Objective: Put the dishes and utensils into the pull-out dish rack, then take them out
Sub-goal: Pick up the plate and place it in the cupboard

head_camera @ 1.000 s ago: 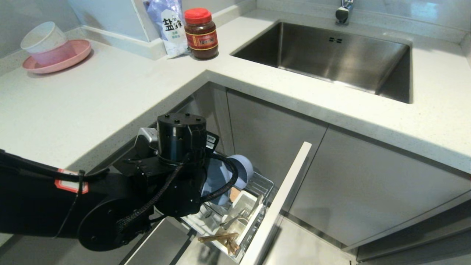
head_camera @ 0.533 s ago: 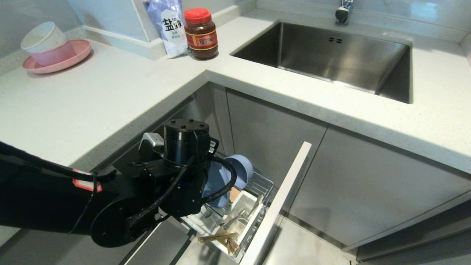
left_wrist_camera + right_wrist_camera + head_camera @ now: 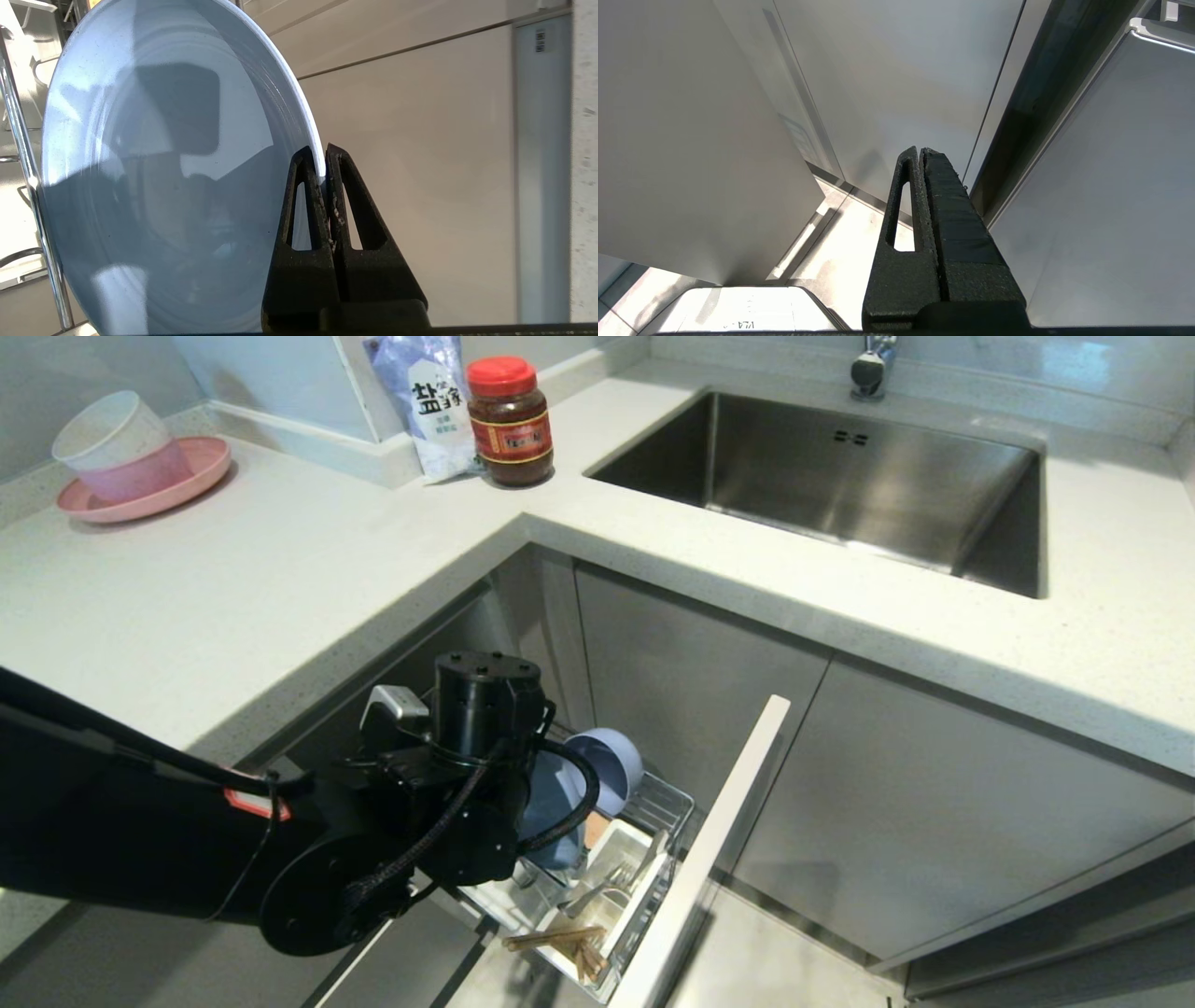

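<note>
I should let go of the light-blue plate with my left gripper, on edge beside the small light-blue bowl in the rack (image 3: 545, 838) (image 3: 160, 173).
My left gripper (image 3: 322, 151) is shut on the rim of the light-blue plate (image 3: 154, 177), which stands on edge beside a chrome wire of the pull-out dish rack (image 3: 21, 154). In the head view my left arm (image 3: 467, 756) hangs over the open rack (image 3: 665, 800) and hides most of the plate (image 3: 546, 807). The small light-blue bowl (image 3: 609, 763) lies on its side behind the plate. Metal cutlery (image 3: 597, 889) lies in the white caddy (image 3: 624, 847), and wooden chopsticks (image 3: 555, 938) lie at the near end. Whether the plate rests in the rack is hidden. My right gripper (image 3: 920, 150) is shut and empty, parked by cabinet fronts.
The rack's grey front panel (image 3: 714, 849) stands out to the right of the basket. The worktop edge (image 3: 308, 681) runs behind my left arm. On the counter are a pink plate with stacked bowls (image 3: 140, 467), a salt bag (image 3: 425, 397), a red-lidded jar (image 3: 509, 425) and the steel sink (image 3: 840, 476).
My left wrist has shifted right and down over the rack, still gripping the plate. The bowl, cutlery and chopsticks have not moved.
</note>
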{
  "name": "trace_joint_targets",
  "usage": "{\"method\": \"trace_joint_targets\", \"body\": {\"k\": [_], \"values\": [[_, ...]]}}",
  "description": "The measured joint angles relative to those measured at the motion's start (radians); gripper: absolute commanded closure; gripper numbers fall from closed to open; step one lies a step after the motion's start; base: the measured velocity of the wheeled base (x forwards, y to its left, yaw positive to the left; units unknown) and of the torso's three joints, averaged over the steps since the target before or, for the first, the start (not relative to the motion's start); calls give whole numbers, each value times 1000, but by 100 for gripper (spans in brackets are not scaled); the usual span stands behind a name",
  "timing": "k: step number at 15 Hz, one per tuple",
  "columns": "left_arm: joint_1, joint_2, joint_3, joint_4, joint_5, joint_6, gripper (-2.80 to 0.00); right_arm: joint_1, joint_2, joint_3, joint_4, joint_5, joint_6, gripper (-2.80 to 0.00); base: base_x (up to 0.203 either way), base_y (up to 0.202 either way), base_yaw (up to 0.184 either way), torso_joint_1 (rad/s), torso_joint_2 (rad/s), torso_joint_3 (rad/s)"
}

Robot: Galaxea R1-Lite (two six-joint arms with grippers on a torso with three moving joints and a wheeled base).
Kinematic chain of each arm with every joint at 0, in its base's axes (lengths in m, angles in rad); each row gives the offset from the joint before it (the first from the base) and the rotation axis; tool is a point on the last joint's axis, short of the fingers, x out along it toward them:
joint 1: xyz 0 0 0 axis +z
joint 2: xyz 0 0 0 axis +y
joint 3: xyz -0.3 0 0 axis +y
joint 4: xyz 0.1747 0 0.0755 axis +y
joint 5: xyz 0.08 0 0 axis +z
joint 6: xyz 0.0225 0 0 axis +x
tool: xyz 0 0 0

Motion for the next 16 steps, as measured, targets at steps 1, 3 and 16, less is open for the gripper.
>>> {"method": "trace_joint_targets", "body": {"k": [1,3,16], "values": [[1,3,0,0,0,-1,0,0,0,0,0,0,0,0,0,0,0,0,0,0],[7,6,0,0,-1,-1,0,0,0,0,0,0,0,0,0,0,0,0,0,0],[45,69,-1,-1,-16,-18,0,0,0,0,0,0,0,0,0,0,0,0,0,0]]}}
